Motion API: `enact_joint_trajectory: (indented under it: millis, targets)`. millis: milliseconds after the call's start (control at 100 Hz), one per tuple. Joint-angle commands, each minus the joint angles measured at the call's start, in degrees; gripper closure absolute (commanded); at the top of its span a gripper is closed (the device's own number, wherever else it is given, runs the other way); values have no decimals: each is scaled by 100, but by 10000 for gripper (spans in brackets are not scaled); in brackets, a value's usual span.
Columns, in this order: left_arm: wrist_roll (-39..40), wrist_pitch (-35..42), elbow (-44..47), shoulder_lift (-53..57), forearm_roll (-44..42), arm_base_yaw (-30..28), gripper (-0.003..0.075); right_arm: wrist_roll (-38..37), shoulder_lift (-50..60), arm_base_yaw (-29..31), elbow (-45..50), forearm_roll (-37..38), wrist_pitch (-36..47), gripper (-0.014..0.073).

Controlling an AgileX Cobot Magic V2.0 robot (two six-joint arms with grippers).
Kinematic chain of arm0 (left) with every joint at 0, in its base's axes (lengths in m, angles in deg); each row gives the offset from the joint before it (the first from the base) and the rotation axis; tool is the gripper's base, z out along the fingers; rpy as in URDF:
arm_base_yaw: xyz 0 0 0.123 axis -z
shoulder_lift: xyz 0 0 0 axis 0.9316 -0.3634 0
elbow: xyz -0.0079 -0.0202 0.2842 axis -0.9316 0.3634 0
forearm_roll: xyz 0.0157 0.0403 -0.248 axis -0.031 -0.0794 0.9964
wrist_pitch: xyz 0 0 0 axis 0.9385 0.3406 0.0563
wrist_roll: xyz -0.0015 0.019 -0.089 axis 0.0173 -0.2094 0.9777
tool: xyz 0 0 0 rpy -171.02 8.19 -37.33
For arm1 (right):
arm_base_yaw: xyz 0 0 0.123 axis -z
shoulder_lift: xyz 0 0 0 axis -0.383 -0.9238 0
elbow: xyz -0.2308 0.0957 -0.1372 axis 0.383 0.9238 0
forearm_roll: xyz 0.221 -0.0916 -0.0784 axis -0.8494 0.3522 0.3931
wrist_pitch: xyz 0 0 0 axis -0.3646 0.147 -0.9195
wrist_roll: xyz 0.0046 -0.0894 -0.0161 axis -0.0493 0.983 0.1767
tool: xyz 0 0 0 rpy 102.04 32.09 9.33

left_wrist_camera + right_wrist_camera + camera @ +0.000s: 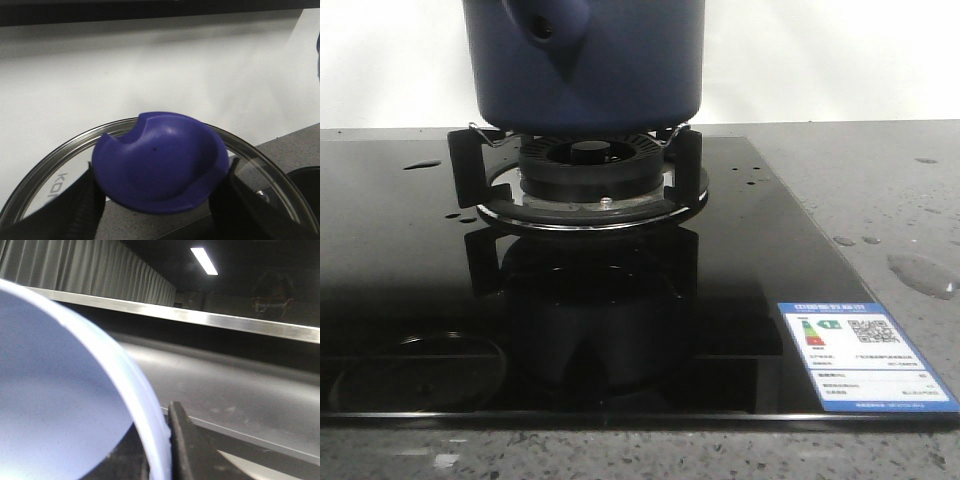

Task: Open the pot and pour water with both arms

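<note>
Next, my right gripper lets go of the periwinkle-blue bowl on the grey counter [950, 212] next to the black cooktop, just behind the puddle.
The dark navy pot [585, 60] stands on the gas burner [585, 180] at the back middle, its handle stub [545, 28] facing me; its top is cut off by the frame. Neither gripper shows in the front view. My left gripper [160, 184] is shut on the blue knob [160, 167] of a glass lid [42, 172], held to the left of the pot. My right gripper [157, 447] is shut on the rim of a periwinkle-blue bowl [50, 390], one finger [182, 445] outside it. Water shows as drops and a puddle [920, 272] on the counter at the right.
The burner sits on a black glass cooktop [420, 290] with an energy label [865, 352] at its front right. Grey stone counter [880, 170] surrounds it. A white wall stands behind the pot. Small drops lie on the cooktop's left [420, 165].
</note>
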State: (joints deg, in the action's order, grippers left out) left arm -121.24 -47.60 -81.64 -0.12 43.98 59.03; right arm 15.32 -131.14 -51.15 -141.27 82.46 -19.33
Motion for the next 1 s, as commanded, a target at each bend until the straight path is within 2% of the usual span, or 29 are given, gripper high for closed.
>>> enact_joint_trajectory:
  millis: [0, 190, 300, 430, 560, 690, 800, 990]
  targets:
    - [30, -11, -244, 241, 443, -13, 344, 15, 322, 9, -151, 78, 392, 650]
    - [30, -25, -244, 241, 443, -13, 344, 15, 420, 9, -151, 78, -137, 650]
    - [30, -76, -244, 241, 443, 0, 344, 15, 560, 9, -250, -7, -866, 650]
    - [30, -278, -244, 241, 577, 0, 344, 15, 741, 83, -504, -486, -2014, 650]
    - [30, -540, -244, 241, 803, 0, 344, 15, 964, 456, -939, -979, -3962, 650]
    - [-25, -617, -259, 241, 918, 189, 344, -47, 1078, 1111, -1391, -1304, -5948, 649]
    - [-262, -617, -259, 241, 971, 554, 344, -950, 1105, 1771, -1724, -1249, -7756, 649]
    - [-483, -392, -259, 241, 992, 1171, 344, -1618, 1081, 2820, -1763, -812, -9976, 649]
